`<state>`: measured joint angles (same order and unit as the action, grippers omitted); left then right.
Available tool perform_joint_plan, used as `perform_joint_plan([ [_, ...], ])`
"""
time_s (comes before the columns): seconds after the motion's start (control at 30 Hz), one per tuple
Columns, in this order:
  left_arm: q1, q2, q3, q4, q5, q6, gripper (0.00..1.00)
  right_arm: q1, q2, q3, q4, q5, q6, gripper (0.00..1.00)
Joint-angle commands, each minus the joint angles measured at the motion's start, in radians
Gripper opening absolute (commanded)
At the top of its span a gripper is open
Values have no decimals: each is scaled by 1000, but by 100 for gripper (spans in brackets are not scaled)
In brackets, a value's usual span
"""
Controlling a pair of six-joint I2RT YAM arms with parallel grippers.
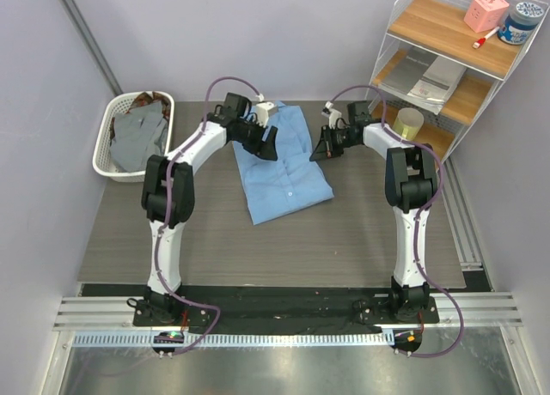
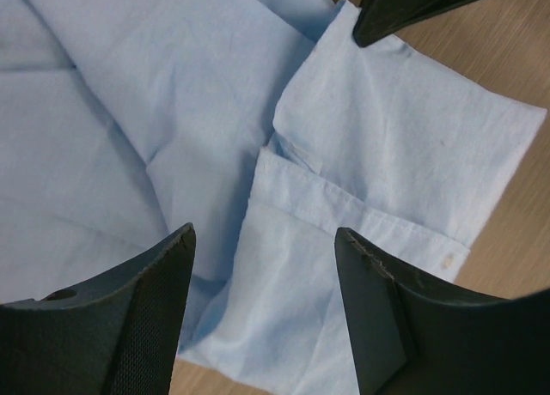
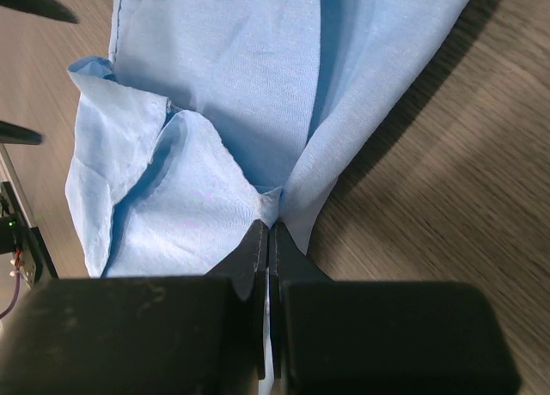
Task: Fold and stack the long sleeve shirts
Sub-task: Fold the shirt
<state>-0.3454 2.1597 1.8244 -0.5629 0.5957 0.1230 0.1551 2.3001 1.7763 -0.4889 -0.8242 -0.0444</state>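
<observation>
My left gripper should pinch the cloth point(image 2: 270, 157) beside the folded cuff and my right gripper should pull the hem square, because the light blue shirt's hem is slanted.
The light blue collared shirt point(image 1: 284, 167) lies partly folded in the middle of the table. My left gripper point(image 1: 268, 143) hovers open over its upper left part; in the left wrist view point(image 2: 265, 245) the jaws stand wide apart above the rumpled shirt front with its button band point(image 2: 378, 215). My right gripper point(image 1: 320, 146) is at the shirt's right edge, shut on a pinch of the blue cloth point(image 3: 271, 208), which rises into the jaws point(image 3: 270, 236). Grey and brown shirts point(image 1: 137, 130) lie in the white basket point(image 1: 105, 150) at the far left.
A wire shelf unit point(image 1: 447, 60) stands at the back right with papers, a pink box point(image 1: 486, 12), a jar point(image 1: 521, 22) and a yellow cup point(image 1: 409, 122). The table's metal rail point(image 1: 275, 313) runs along the near edge.
</observation>
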Motion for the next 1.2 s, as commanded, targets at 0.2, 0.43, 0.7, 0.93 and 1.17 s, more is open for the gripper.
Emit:
perform_joint_plan([
  [0.2, -59, 149, 154, -5, 30, 64, 69, -2, -125, -46, 68, -69, -6, 1],
  [0.43, -79, 175, 164, -3, 110, 53, 64, 0, -136, -63, 78, -72, -8, 1],
  [0.7, -87, 175, 145, -8, 102, 52, 20, -3, -140, -78, 79, -72, -14, 2],
  [0.93, -86, 150, 180, 4, 47, 61, 0, -17, -171, -101, 78, -55, -5, 35],
  [1.17, -84, 161, 222, 29, -82, 102, 0, -45, -241, -123, 0, -3, -48, 58],
])
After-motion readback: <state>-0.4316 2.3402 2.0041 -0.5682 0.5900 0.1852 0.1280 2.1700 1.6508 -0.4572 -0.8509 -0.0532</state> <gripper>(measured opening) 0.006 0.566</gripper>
